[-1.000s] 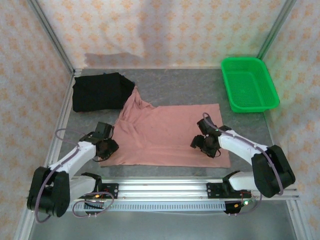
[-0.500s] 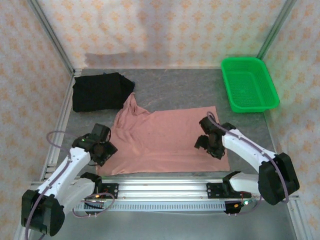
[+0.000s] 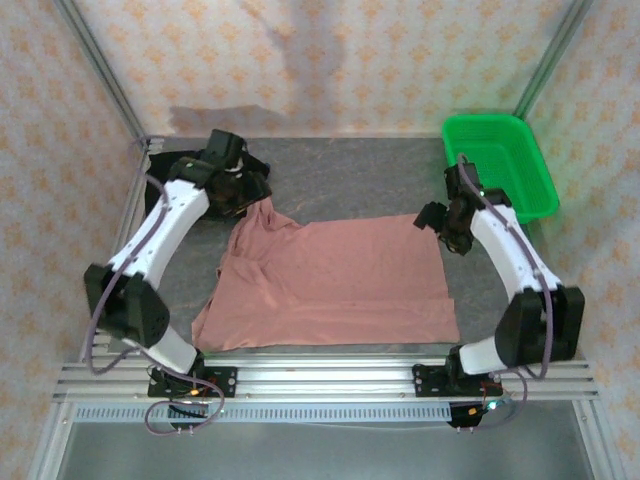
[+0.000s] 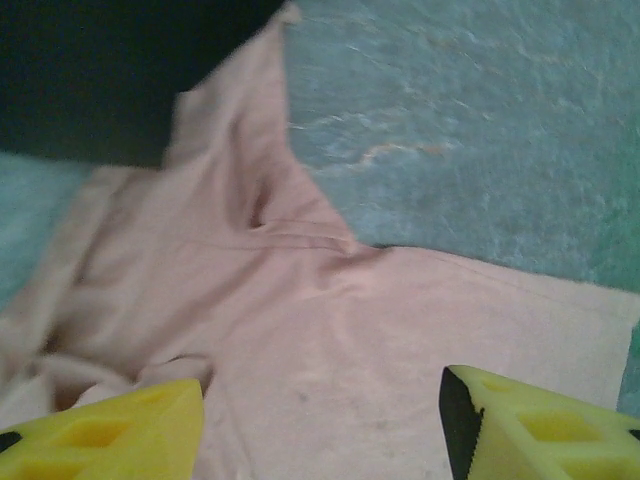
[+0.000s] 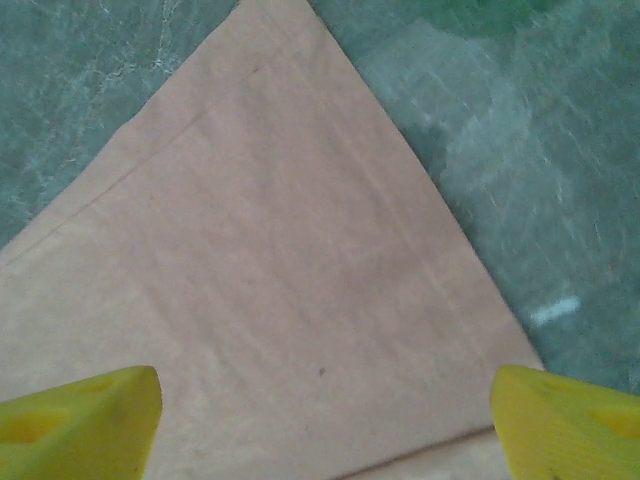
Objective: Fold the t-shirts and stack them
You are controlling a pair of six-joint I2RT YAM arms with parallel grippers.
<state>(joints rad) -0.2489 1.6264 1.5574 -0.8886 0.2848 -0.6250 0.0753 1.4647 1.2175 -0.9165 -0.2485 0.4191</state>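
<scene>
The back sleeve of the salmon-pink t-shirt is lying bunched next to the black t-shirt, so my left gripper needs to grab the sleeve's tip [image 4: 287, 16] and pull it out straight before folding.
The salmon-pink t-shirt [image 3: 330, 280] lies spread flat in the middle of the grey table, with a bunched point at its back left corner. The black t-shirt [image 4: 90, 70] sits folded at the back left, partly hidden under my left arm. My left gripper [image 3: 240, 195] hovers open over the pink shirt's wrinkled back left part [image 4: 270, 210], its yellow fingers [image 4: 110, 435] wide apart and holding nothing. My right gripper [image 3: 445, 222] is open above the pink shirt's back right corner [image 5: 290, 200], with nothing between its fingers [image 5: 570, 420].
A green mesh basket [image 3: 498, 168] stands at the back right, close behind my right arm. Patterned walls and metal frame posts close in the table on three sides. An aluminium rail [image 3: 320, 375] runs along the near edge.
Both arms have swung from the pink shirt's near edge to its far corners, the left toward the black shirt, the right toward the basket. The pink shirt has shifted slightly nearer and lies flatter.
</scene>
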